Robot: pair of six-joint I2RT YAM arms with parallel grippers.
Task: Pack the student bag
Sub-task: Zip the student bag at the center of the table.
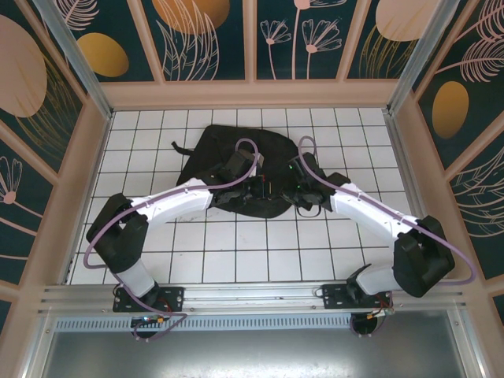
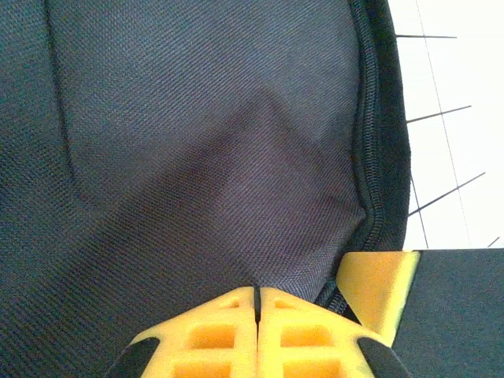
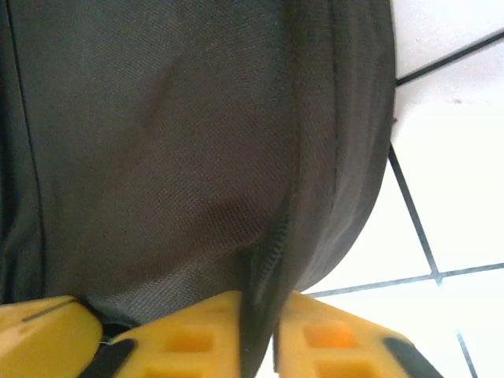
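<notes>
My right gripper will open and take a fuller fold of the bag's edge (image 1: 270, 211) close by, because the zippered seam stands loosely between its fingers.
The student bag (image 1: 213, 153), black and soft, lies flat in the middle of the white tiled table. Both grippers meet at its near edge. My left gripper (image 1: 253, 189) (image 2: 257, 293) is shut, and the bag's fabric (image 2: 197, 142) puckers up into a ridge that runs to its fingertips, beside the zipper (image 2: 364, 142). My right gripper (image 1: 303, 193) (image 3: 261, 303) has its yellow fingers slightly apart. The bag's zippered seam (image 3: 272, 252) stands loosely between them, with a sliver of light beside the right finger. A yellow finger (image 2: 376, 283) of the right gripper shows close by in the left wrist view.
The tiled table (image 1: 236, 252) is ringed by a low wooden rim (image 1: 252, 94) and patterned walls. A black strap (image 1: 177, 148) trails off the bag's far left. Both white arms reach inward from the near corners onto the bag, and bare tiles lie between them, in front of the bag.
</notes>
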